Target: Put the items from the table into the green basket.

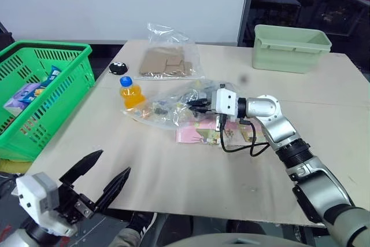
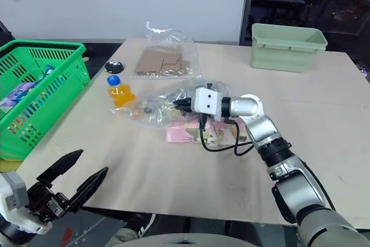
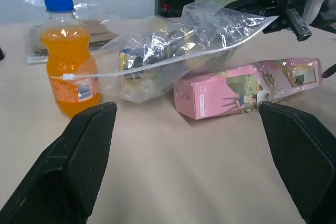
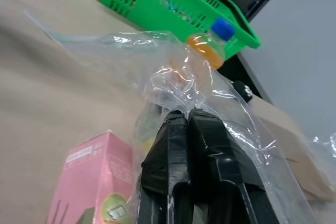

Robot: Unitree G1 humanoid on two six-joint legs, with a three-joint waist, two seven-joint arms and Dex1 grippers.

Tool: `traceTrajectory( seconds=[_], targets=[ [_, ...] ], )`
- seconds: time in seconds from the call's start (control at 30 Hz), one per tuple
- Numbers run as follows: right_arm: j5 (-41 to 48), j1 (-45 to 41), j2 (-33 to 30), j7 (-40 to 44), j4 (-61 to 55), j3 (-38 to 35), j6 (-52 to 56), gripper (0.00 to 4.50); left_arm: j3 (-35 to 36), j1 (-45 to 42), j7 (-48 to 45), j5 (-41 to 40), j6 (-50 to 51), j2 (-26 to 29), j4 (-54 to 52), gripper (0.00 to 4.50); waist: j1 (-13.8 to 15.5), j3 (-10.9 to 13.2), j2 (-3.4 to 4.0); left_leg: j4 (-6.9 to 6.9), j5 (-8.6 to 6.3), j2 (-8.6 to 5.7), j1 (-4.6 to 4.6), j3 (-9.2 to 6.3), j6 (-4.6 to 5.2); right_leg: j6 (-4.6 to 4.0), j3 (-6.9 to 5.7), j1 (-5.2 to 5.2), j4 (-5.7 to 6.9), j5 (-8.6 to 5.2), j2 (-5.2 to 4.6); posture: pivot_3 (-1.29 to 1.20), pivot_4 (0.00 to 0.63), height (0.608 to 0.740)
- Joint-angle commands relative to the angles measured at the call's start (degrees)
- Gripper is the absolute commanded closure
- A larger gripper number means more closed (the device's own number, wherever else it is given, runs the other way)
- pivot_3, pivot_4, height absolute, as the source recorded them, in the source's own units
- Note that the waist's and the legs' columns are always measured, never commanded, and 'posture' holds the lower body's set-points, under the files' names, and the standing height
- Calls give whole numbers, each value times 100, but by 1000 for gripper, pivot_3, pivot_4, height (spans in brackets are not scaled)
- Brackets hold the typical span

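Note:
The end of the pink carton (image 1: 186, 135) (image 3: 206, 98) nearest the orange-drink bottle is the next spot for my left gripper to close on.
The clear bag of small colourful packets (image 1: 162, 107) lies mid-table, and my right gripper (image 1: 191, 104) is shut on its crumpled upper edge; the right wrist view shows the black fingers (image 4: 178, 135) pinching the plastic. Partly under and in front of the bag lies the long pink carton (image 1: 196, 135). The orange-drink bottle (image 1: 131, 93) with a blue cap stands just left of the bag. A clear bag of brown cardboard (image 1: 167, 61) lies farther back. The green basket (image 1: 68, 88) sits off the table's left edge with a few packets inside. My left gripper (image 1: 113, 163) hangs open at the table's near left corner.
A pale green tub (image 1: 289, 47) stands at the back right of the table (image 1: 173, 172). A small black round object (image 1: 118, 67) lies behind the bottle. A black cable loops from my right wrist over the pink carton.

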Motion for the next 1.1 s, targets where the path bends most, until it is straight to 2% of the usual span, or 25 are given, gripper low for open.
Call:
traceTrajectory(
  seconds=[0.03, 0.23, 0.47, 0.63, 0.87, 0.97, 1.1],
  targets=[
    [152, -213, 70, -255, -125, -338, -81, 4481, 49, -15, -2, -11, -43, 65, -18, 0, -14, 0, 0, 0, 0, 0, 0, 0, 0, -1, 0, 0, 0, 0, 0, 273, 0, 740],
    [816, -736, 497, -1123, -40, -1247, 415, 4481, -43, -248, 78, -88, 29, 192, -103, 0, -45, 9, 14, 0, 1, 1, 0, 0, 0, -2, 1, -3, 8, 1, 2, 253, 0, 740],
    [1178, -1534, 365, -2119, 690, -2352, 658, 4481, -70, -1568, 816, -652, 448, 729, -345, 0, -60, 10, 17, 0, 3, 1, -7, -1, -1, -20, -7, -3, 9, 12, 0, 208, 0, 740],
    [1225, -1696, -79, -2515, 958, -2854, 693, 4481, -606, -2526, 1134, -724, 796, 1059, -395, 0, -71, 16, 27, -7, 3, 0, -11, 8, -1, -19, 2, -5, 16, 14, 5, 165, 0, 740],
    [1108, -1172, -1190, -2922, 658, -3426, 859, 4481, -1296, -3531, 1082, -805, 1110, 1226, -124, 0, -133, 20, 33, -8, 3, 0, -13, 12, 0, -19, 7, -6, 17, 14, 5, 69, 0, 740],
    [1094, -917, -1568, -3014, 472, -3560, 955, 4481, -1517, -3956, 967, -839, 1211, 1254, 113, 0, -255, 23, 45, -7, 3, -2, -12, 17, 0, -18, 13, -4, 15, 14, 5, 11, 2, 740],
    [1007, -649, -2051, -3207, 375, -3761, 1027, 4481, -2249, -4768, 791, -535, 1270, 1057, 671, 0, -541, 32, 71, -6, 4, -3, -8, 24, 1, -12, 23, -4, 21, 18, 8, -50, 9, 740]
  ],
)
